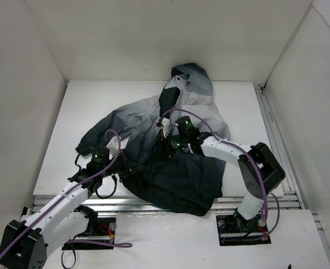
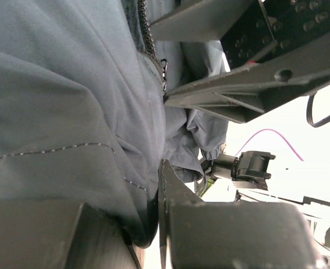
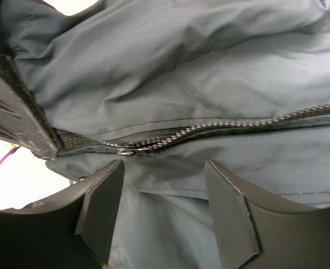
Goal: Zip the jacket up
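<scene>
The zipper slider lies off-centre ahead of the open fingers of the robot's right gripper, so next the right gripper moves over toward the hem and pinches the slider's pull tab [image 3: 127,152] before zipping.
The jacket [image 1: 176,168] lies crumpled on the table, hood at the far side, dark hem near me. My left gripper [image 1: 122,166] is at the hem's left side, shut on a fold of jacket fabric [image 2: 69,101] pinched between its fingers [image 2: 176,196]. My right gripper [image 1: 173,143] hovers open over the jacket's middle, empty. In the right wrist view its fingers [image 3: 106,190] straddle grey cloth just below the zipper slider [image 3: 132,150]. Open zipper teeth [image 3: 238,124] run off to the right. The zipper also shows in the left wrist view [image 2: 148,39].
White walls enclose the table [image 1: 97,106] on three sides. Aluminium rails [image 1: 154,204] run along the near edge and the right side. Purple cables [image 1: 249,159] loop from both arms. A dark sleeve [image 1: 95,137] spreads out to the left.
</scene>
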`<state>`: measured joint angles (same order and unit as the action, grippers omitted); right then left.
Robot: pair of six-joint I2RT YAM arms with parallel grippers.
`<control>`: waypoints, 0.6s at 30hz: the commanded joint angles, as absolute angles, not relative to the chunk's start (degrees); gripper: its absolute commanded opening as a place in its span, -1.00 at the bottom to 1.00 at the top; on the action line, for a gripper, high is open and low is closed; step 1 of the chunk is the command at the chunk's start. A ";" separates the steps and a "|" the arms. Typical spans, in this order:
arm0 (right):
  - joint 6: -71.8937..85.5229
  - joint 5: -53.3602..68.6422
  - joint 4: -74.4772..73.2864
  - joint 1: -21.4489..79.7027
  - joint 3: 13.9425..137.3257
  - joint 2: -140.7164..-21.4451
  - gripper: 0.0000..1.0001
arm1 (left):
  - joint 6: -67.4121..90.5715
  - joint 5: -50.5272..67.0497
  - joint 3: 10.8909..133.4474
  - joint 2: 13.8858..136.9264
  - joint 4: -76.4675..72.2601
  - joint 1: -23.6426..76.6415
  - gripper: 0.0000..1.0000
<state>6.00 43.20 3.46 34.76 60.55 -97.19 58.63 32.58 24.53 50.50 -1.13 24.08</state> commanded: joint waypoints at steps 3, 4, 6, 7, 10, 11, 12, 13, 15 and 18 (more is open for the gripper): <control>5.36 46.48 6.59 34.10 63.19 -96.15 0.21 | 58.62 36.03 25.31 49.75 -9.31 24.43 -1.00; 5.36 46.84 6.59 34.10 63.54 -96.59 0.22 | 58.54 36.21 25.40 49.83 -9.49 24.43 -1.00; 5.19 48.07 6.68 34.19 63.98 -97.12 0.22 | 58.53 36.56 25.49 50.10 -10.36 24.43 -1.00; 5.36 48.51 6.77 34.19 64.25 -97.21 0.22 | 58.71 36.82 25.31 50.36 -10.98 24.43 -1.00; 5.19 50.79 7.64 34.10 64.25 -97.29 0.22 | 58.62 37.96 25.58 51.15 -12.39 24.43 -1.00; 5.45 50.80 7.65 34.10 64.16 -97.29 0.22 | 58.62 38.14 25.75 51.15 -12.39 24.43 -1.00; 6.06 51.84 8.95 34.01 63.90 -97.12 0.22 | 58.54 38.41 25.75 51.50 -12.65 24.43 -1.00; 6.67 52.64 9.83 33.84 63.37 -97.21 0.21 | 58.36 38.58 25.84 51.68 -12.74 24.43 -1.00; 7.99 54.22 11.69 33.31 63.11 -97.29 0.18 | 58.10 38.94 25.93 51.77 -12.83 24.43 -1.00; 8.17 55.10 12.39 32.96 62.84 -97.21 0.08 | 57.83 39.29 25.84 51.24 -13.01 24.43 -1.00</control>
